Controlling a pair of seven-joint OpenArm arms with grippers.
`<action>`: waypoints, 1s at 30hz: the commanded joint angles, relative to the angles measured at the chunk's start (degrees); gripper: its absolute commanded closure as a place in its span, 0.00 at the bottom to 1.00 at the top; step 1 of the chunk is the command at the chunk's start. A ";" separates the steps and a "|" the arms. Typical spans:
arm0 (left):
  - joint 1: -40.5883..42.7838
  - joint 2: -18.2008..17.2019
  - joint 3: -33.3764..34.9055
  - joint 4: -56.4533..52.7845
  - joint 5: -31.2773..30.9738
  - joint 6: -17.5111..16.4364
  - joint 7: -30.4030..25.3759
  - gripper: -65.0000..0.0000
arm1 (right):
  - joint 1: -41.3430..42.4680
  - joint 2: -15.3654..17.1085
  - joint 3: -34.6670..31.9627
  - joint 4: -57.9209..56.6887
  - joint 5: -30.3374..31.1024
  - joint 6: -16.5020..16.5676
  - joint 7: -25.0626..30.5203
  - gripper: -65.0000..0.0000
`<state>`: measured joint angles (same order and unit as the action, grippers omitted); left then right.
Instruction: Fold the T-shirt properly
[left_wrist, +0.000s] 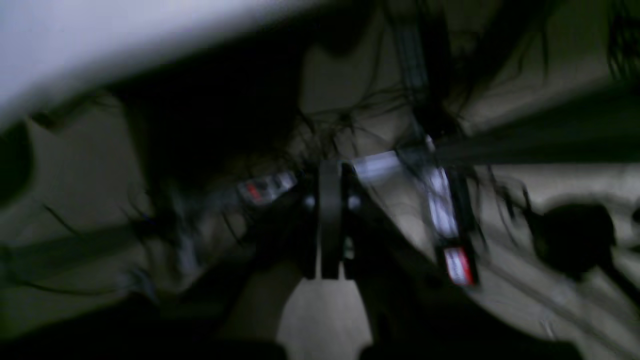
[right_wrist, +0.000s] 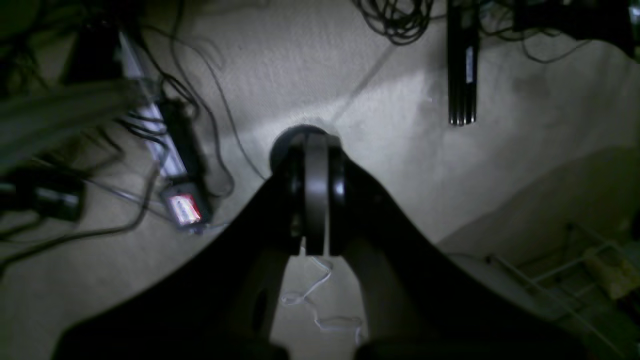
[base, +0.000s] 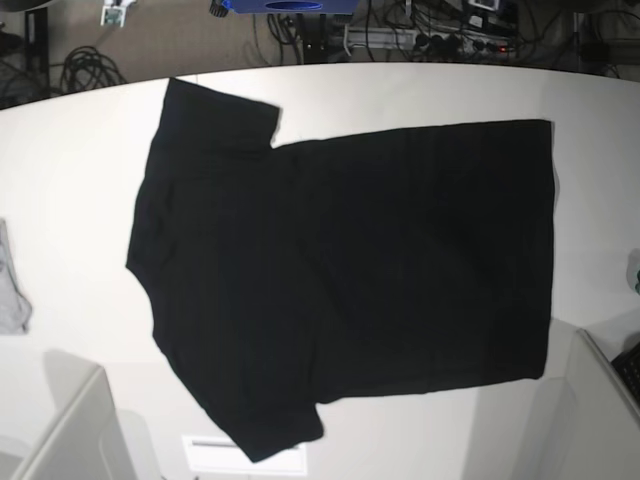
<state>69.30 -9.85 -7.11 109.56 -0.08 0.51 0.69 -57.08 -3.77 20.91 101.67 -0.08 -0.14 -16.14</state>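
Observation:
The robot's right gripper should next move to the near sleeve's neck-side edge (base: 166, 121) on the black T-shirt and close there, between the shoulder and the sleeve opening.
The black T-shirt (base: 340, 270) lies spread flat on the white table (base: 80, 170), neck to the left and hem to the right, one sleeve at the far left and one at the near edge. No print or label shows. My left gripper (left_wrist: 330, 225) is shut and empty in the blurred left wrist view, over the floor. My right gripper (right_wrist: 315, 200) is shut and empty too, over the carpet. Neither gripper's fingertips show in the base view, and neither touches the shirt.
A small grey cloth (base: 10, 290) lies at the table's left edge. Pale panels stand at the near left (base: 60, 430) and near right (base: 600, 400). Cables and power strips (right_wrist: 180, 165) lie on the floor; the table edge (left_wrist: 75, 40) shows above my left gripper.

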 joint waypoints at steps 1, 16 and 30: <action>2.13 0.04 -0.23 2.75 0.03 0.06 -1.00 1.00 | -0.99 0.39 0.59 3.78 0.12 -0.25 0.62 1.00; -8.33 4.09 -10.95 4.77 -0.06 0.06 -0.64 1.00 | 10.27 0.74 -0.73 13.89 12.60 -0.08 -2.45 0.97; -13.08 1.10 -26.51 1.43 -34.08 -8.73 -0.47 0.59 | 19.76 13.57 0.41 8.97 54.10 -0.08 -17.22 0.53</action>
<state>55.35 -8.47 -33.12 110.21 -33.78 -9.10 1.80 -36.77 9.32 20.73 109.78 54.41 -0.40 -35.07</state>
